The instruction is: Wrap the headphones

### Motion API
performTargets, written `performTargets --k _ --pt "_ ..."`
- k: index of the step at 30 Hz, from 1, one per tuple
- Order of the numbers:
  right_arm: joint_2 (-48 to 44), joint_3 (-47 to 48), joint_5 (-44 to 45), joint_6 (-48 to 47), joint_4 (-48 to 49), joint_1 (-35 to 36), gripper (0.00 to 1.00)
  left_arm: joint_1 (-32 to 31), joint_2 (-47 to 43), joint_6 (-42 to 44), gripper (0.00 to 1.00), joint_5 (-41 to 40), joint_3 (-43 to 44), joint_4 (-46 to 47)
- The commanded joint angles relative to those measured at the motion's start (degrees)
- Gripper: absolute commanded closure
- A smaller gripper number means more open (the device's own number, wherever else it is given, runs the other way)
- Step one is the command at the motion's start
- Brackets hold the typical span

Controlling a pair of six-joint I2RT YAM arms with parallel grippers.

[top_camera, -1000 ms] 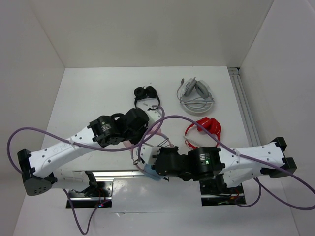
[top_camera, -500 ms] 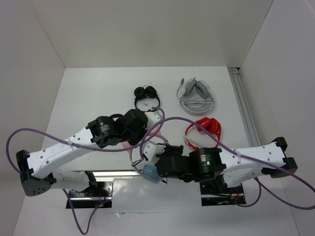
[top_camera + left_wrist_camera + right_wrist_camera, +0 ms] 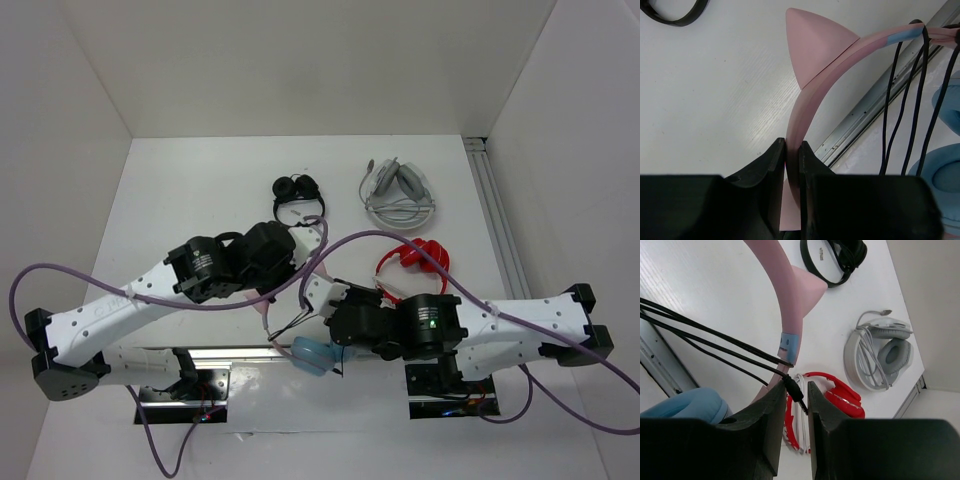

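My left gripper is going to let go of the pink headphones on the table (image 3: pixel 314 272) (image 3: pixel 756 52) just in front of the small black pair.
The headphones hang between my two grippers near the table's front edge: pink cat-eared headband (image 3: pixel 318 255), light blue ear cup (image 3: pixel 312 355). My left gripper (image 3: pixel 792 150) is shut on the pink headband (image 3: pixel 810 95), just below the cat ear (image 3: pixel 815 42). Strands of thin black cable (image 3: pixel 892 110) cross the band near its blue end. My right gripper (image 3: pixel 796 386) is open a little. The cable's plug (image 3: pixel 799 396) lies between its jaws, against the left finger and apart from the right one. A blue ear cup (image 3: pixel 685 402) shows at the lower left of the right wrist view.
A red-and-white pair (image 3: pixel 420 258) lies just right of the right gripper. A grey-white pair (image 3: pixel 398 195) and a small black pair (image 3: pixel 297 190) lie farther back. A metal rail (image 3: pixel 495 210) runs along the right wall, and another rail (image 3: pixel 870 105) along the near edge.
The right gripper's jaws have parted around the plug and its arm has shifted right. The blue ear cup has dropped lower. The left gripper still holds the headband.
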Motion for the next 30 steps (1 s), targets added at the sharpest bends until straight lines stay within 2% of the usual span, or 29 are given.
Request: performTargets --k 1,7,9,13,20,22,30 --pt "-0.4 -1.0 2.2 0.9 1.3 -2.2 0.7 -0.8 -3.2 -0.4 1.0 3.5 3.4 -0.2" --pt "-0.9 -2.3 2.7 1.1 1.3 -4.9 0.65 -0.8 -3.2 -0.4 1.0 3.5 5.0 -0.7" --pt "-1.5 -2.3 3.3 1.1 1.3 -5.6 0.6 -0.8 -2.7 -0.4 1.0 3.0 5.5 -0.7" --pt "-2.1 -2.2 3.3 1.6 1.3 -7.6 0.59 -0.8 -2.7 -0.4 1.0 0.6 5.5 -0.7" --pt "-2.7 -1.7 4.7 2.1 1.3 -7.6 0.58 -0.8 -1.6 -0.4 1.0 -1.1 6.6 -1.2" --pt "-3.2 -2.2 6.1 2.7 1.9 -7.6 0.54 -0.8 -1.6 -0.4 1.0 -1.1 6.6 -1.8" --pt "-6.4 0.3 8.1 3.7 1.9 -7.6 0.5 -0.8 0.0 -1.0 1.0 -2.3 6.0 -1.8"
